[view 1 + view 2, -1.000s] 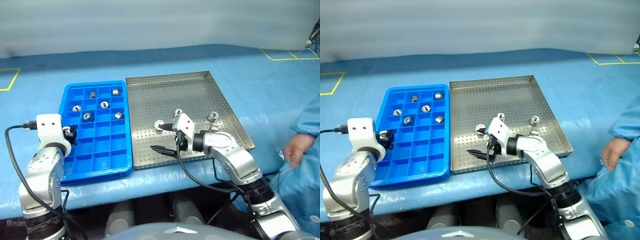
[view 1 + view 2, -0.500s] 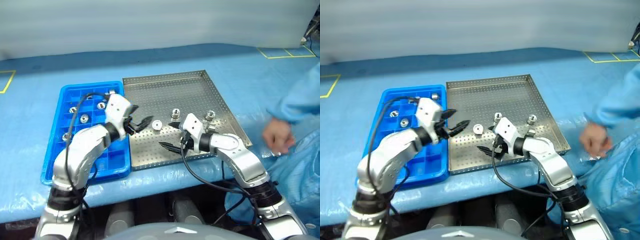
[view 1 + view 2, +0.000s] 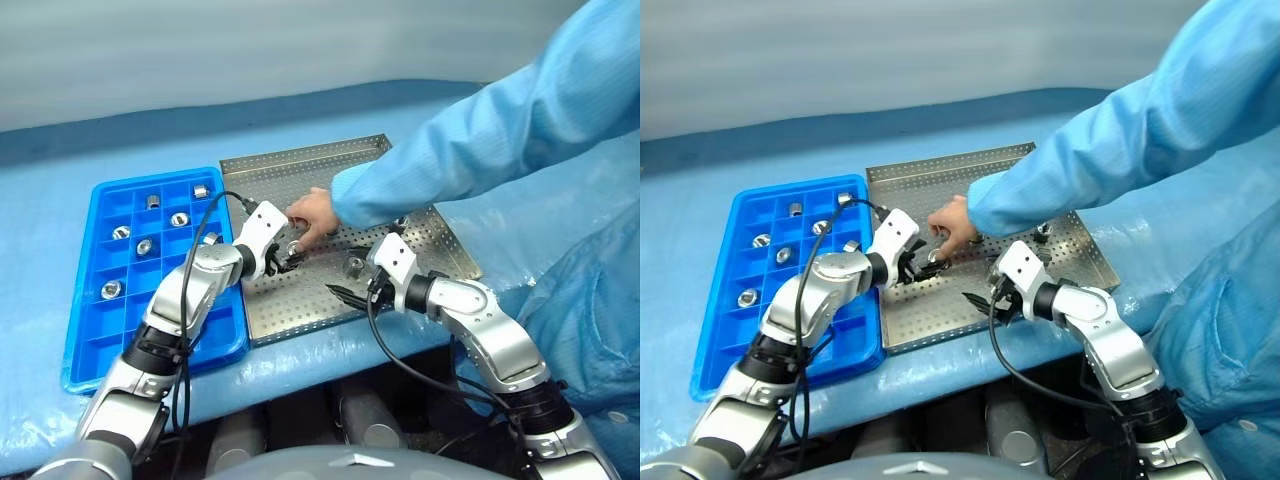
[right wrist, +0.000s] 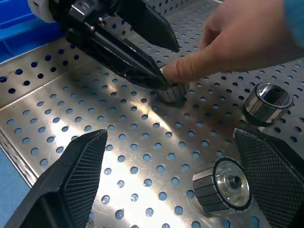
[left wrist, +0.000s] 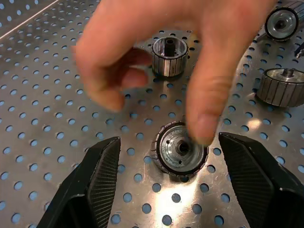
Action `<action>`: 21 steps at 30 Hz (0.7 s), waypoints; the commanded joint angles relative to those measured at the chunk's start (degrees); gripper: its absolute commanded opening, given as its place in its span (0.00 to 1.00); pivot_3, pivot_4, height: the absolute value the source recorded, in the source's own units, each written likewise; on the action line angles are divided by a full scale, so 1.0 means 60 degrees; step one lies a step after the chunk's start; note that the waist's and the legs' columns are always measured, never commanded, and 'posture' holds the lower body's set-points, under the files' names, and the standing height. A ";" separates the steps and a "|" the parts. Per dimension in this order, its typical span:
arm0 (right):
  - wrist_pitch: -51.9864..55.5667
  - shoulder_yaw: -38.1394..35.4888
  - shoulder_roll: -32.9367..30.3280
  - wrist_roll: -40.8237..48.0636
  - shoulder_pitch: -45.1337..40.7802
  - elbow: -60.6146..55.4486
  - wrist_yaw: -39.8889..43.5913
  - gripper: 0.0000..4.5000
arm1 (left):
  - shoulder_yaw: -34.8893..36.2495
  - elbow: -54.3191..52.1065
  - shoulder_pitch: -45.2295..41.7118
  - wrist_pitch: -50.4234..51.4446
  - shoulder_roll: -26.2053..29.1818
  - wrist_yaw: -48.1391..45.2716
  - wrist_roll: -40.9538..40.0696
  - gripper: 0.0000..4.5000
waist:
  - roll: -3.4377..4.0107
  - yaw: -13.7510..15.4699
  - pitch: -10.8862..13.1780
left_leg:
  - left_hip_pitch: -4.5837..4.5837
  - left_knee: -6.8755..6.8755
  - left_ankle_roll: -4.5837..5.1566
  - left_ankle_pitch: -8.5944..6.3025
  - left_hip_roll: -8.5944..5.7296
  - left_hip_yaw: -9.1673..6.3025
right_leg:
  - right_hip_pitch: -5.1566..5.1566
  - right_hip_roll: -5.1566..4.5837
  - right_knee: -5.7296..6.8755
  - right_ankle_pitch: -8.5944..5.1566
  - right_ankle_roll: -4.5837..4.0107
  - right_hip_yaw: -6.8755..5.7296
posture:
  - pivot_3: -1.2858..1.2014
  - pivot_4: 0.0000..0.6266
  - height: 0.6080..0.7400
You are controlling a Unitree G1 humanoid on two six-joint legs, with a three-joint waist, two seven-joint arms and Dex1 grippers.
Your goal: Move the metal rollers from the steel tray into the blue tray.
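Next, I close my left gripper on the sides of the upright metal roller (image 3: 353, 267) (image 5: 281, 89) next to my right gripper's open fingers, near the front of the steel tray.
The steel tray (image 3: 290, 175) lies in the middle of the table, with the blue tray (image 3: 100, 340) beside it on the left. Several metal rollers (image 3: 145, 246) sit in the blue tray's compartments. My left gripper (image 5: 169, 140) is open low over the steel tray, its fingers either side of one roller (image 5: 180, 148) without touching it. A person's hand (image 3: 312, 212) rests a fingertip on that roller. My right gripper (image 3: 345, 278) stands open near the steel tray's front, with another roller (image 4: 223, 185) lying between its spread fingers. More rollers (image 5: 169, 57) lie on the perforated floor.
The person's blue sleeve (image 3: 480, 130) stretches from the right across the steel tray's far right part. My two grippers are close together over the tray's front half. The table cover (image 3: 60, 170) is pale blue.
My left arm has swung right, from the blue tray to the steel tray, and now straddles a roller. A person's arm has reached in over the steel tray. The view has shifted.
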 commanded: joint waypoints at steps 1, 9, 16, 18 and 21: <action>-0.0063 -0.0188 -0.0045 0.0002 -0.0017 -0.0434 -0.0058 1.00 | 0.0111 -0.0165 -0.0093 -0.0246 -0.0108 -0.0074 0.0021 0.80 | 0.0000 -0.0078 0.0000 | -0.0001 0.0000 0.0000 0.0000 0.0000 0.0000 | -0.0001 0.0000 0.0000 0.0000 0.0000 0.0001 | 0.42 0.24 1.00; -0.0083 -0.0085 0.0030 -0.0117 -0.0147 -0.0278 -0.0091 1.00 | 0.0246 -0.0284 0.0082 -0.0215 -0.0089 0.0002 0.0046 0.80 | 0.0000 -0.0229 0.0000 | -0.0002 -0.0002 0.0000 0.0000 0.0000 -0.0002 | -0.0001 -0.0001 0.0000 0.0004 0.0008 0.0002 | 0.43 0.24 1.00; -0.0120 -0.0060 0.0084 -0.0153 -0.0239 -0.0188 -0.0030 1.00 | 0.0592 -0.0466 0.0233 -0.0184 -0.0071 0.0107 -0.0018 0.80 | 0.0000 -0.0208 0.0000 | -0.0002 -0.0001 0.0000 0.0000 -0.0001 -0.0003 | -0.0002 -0.0002 0.0000 0.0005 0.0010 0.0003 | 0.43 0.24 1.00; -0.0124 -0.0056 0.0098 -0.0151 -0.0268 -0.0161 -0.0013 1.00 | 0.0644 -0.0499 0.0251 -0.0166 -0.0053 0.0104 -0.0016 0.80 | 0.0000 -0.0199 0.0000 | -0.0002 -0.0001 0.0000 0.0000 -0.0002 -0.0003 | -0.0001 -0.0004 0.0000 0.0006 0.0010 0.0003 | 0.44 0.24 1.00; -0.0133 -0.0027 0.0127 -0.0157 -0.0309 -0.0124 0.0010 1.00 | 0.0686 -0.0571 0.0312 -0.0160 -0.0022 0.0103 -0.0007 0.80 | 0.0000 -0.0198 0.0000 | -0.0002 -0.0002 0.0000 0.0000 -0.0002 -0.0003 | -0.0002 -0.0004 -0.0001 0.0006 0.0011 0.0003 | 0.44 0.24 1.00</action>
